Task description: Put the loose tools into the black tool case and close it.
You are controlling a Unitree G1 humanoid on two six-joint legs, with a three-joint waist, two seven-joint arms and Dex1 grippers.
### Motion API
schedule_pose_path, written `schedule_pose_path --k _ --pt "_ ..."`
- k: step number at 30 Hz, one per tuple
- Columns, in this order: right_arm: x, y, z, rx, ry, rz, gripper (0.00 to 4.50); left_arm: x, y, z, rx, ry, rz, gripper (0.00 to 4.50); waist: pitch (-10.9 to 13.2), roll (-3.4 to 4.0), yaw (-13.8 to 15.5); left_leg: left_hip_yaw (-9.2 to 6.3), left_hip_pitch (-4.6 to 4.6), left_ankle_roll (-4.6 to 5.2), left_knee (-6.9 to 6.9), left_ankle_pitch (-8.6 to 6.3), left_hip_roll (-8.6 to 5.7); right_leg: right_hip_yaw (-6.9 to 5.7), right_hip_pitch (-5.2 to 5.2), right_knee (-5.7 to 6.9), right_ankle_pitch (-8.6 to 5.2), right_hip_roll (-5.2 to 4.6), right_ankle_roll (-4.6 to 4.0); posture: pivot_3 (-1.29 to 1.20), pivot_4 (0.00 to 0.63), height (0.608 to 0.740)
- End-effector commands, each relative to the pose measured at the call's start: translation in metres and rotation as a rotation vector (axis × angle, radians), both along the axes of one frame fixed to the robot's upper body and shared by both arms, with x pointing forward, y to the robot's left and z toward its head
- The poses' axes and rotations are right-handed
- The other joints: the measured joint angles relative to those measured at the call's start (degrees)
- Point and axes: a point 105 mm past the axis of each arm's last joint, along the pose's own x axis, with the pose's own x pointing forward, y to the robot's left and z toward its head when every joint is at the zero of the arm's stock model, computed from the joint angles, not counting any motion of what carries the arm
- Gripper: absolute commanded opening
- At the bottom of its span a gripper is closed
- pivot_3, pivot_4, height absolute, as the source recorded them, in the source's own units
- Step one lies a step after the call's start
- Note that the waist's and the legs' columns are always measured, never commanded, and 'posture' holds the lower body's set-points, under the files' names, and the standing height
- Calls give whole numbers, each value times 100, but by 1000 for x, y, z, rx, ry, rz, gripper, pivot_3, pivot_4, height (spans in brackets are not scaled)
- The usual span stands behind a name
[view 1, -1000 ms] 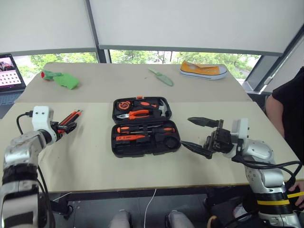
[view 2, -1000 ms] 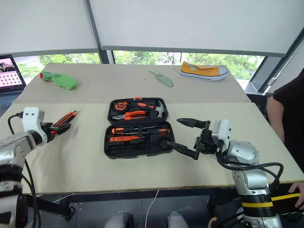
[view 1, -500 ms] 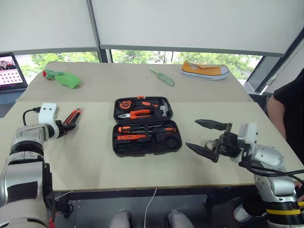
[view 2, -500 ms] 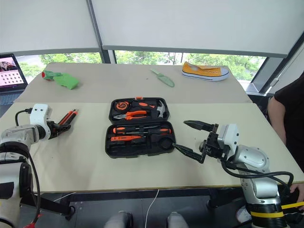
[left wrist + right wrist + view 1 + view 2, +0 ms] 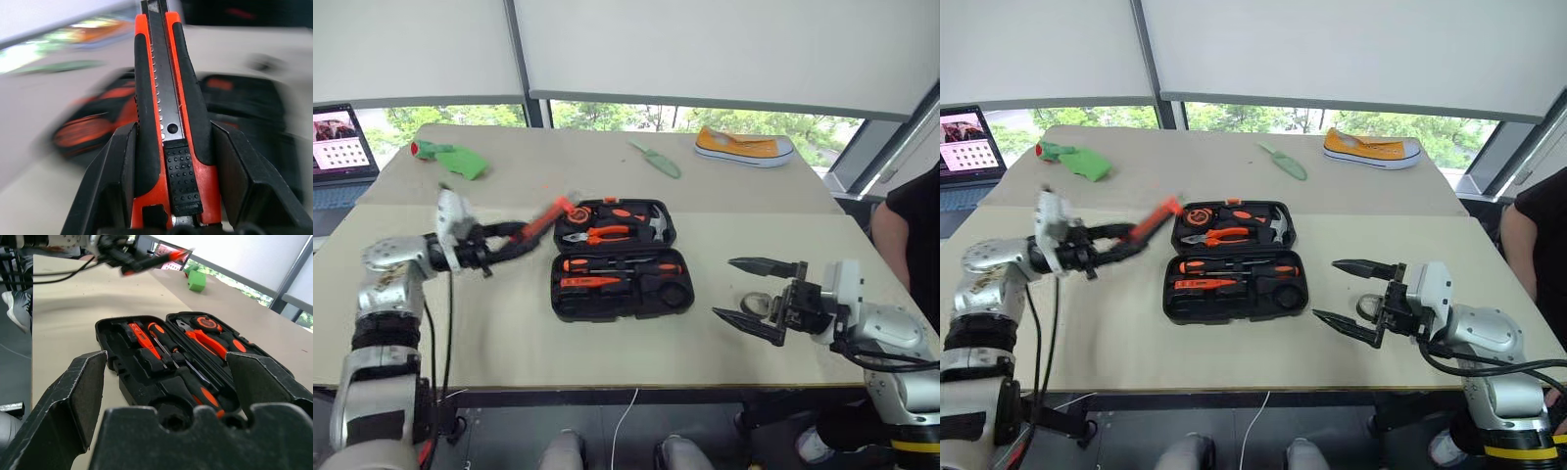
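Note:
My left gripper should release the utility knife along the near edge of the black tool case's near half [image 5: 615, 301] [image 5: 266, 142].
My left gripper [image 5: 514, 238] is shut on the orange-and-black utility knife [image 5: 545, 216] and holds it off the table, its tip pointing at the far left corner of the black tool case [image 5: 556, 294]. In the left wrist view the knife [image 5: 166, 98] sits clamped between both fingers [image 5: 117, 171]. The case lies open at the table's middle. Its near half holds orange-handled screwdrivers [image 5: 612, 265]. Its far half holds pliers, a hammer and a tape measure. My right gripper [image 5: 724, 288] hangs open to the right of the case, with nothing in it.
On the far table lie a green knife-like item [image 5: 656, 159], a yellow shoe [image 5: 744, 147] and a green object [image 5: 450, 157]. A laptop [image 5: 342, 142] stands at the far left. A person in black [image 5: 913, 220] stands at the right edge.
The left gripper shut on the utility knife at the table's left, lifted it and swung it right towards the case. The right gripper stayed open and eased slightly right.

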Motion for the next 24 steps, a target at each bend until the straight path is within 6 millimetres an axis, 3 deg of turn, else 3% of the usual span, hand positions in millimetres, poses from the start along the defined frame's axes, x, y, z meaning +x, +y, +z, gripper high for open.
schedule_pose_path --k 1,5,9,13,19,24 --pt "-4 -12 7 -30 -5 9 4500 -11 -23 -22 259 -6 -72 1781 0 1 -22 0 2 2 2 1 0 2 1 0 0 2 0 0 150 740" --pt "-3 -13 6 -33 -1 11 4500 -1 -44 -30 248 8 14 1781 1 1 -9 -5 2 10 9 7 1 4 2 1 0 5 4 0 150 740" --pt "-3 -10 4 -34 1 15 4500 1 -52 -41 294 9 34 1781 1 1 3 -3 0 11 16 7 -1 7 4 -2 3 2 10 0 150 740" --pt "-5 -8 1 -33 4 18 4500 -8 -68 -44 296 -11 -54 1781 1 1 9 -3 0 11 15 7 -1 7 4 -2 2 2 10 0 150 740" --pt "-6 -7 0 -32 6 15 4500 -10 -72 -54 365 -23 -92 1781 0 2 9 -3 0 11 15 7 -2 8 3 -3 2 2 10 0 150 740" --pt "-5 -5 5 -20 -24 12 4500 1 -73 -58 434 -46 -71 1781 0 2 9 -3 0 11 15 7 -2 8 4 -3 2 3 10 0 150 740"
